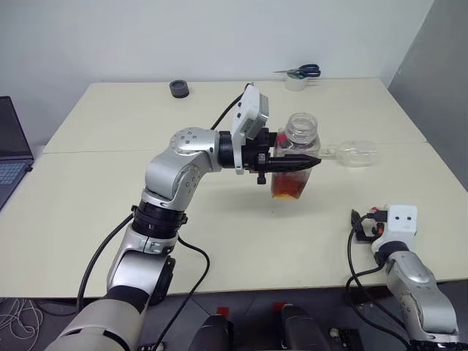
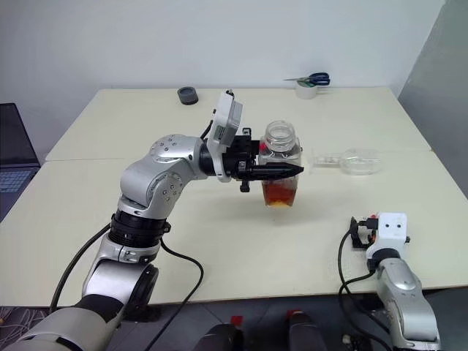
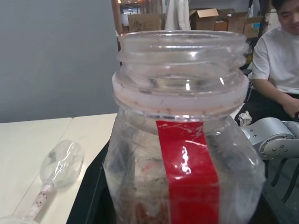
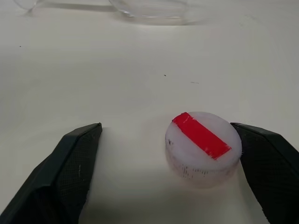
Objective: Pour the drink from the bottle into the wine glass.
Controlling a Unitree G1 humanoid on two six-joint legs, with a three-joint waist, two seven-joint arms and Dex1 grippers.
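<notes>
Next, I release the bottle from my left gripper on the table straight (image 1: pixel 172 176) before the black ring, just past the seam toward me. The bottle is held upright above the table's middle now.
My left gripper (image 1: pixel 301 161) is shut on the bottle (image 1: pixel 296 153) and holds it upright above the middle of the table. The bottle is clear with a red label strip (image 3: pixel 189 168), and its wide neck (image 3: pixel 182 60) is uncapped. The amber drink (image 1: pixel 287 186) fills its lower part. The wine glass (image 1: pixel 351 153) lies on its side on the table just right of the bottle, bowl to the right. My right gripper (image 4: pixel 167 128) rests low near the table's front right edge, open. A white cap with a red strip (image 4: pixel 203 149) sits on the table between its fingers, close to one finger.
A tape roll with scissors (image 1: pixel 298 77) stands at the table's far edge, with a black ring (image 1: pixel 179 89) further left. A laptop (image 1: pixel 11 150) sits at the left. A seated person (image 3: pixel 275 56) is beyond the table in the left wrist view.
</notes>
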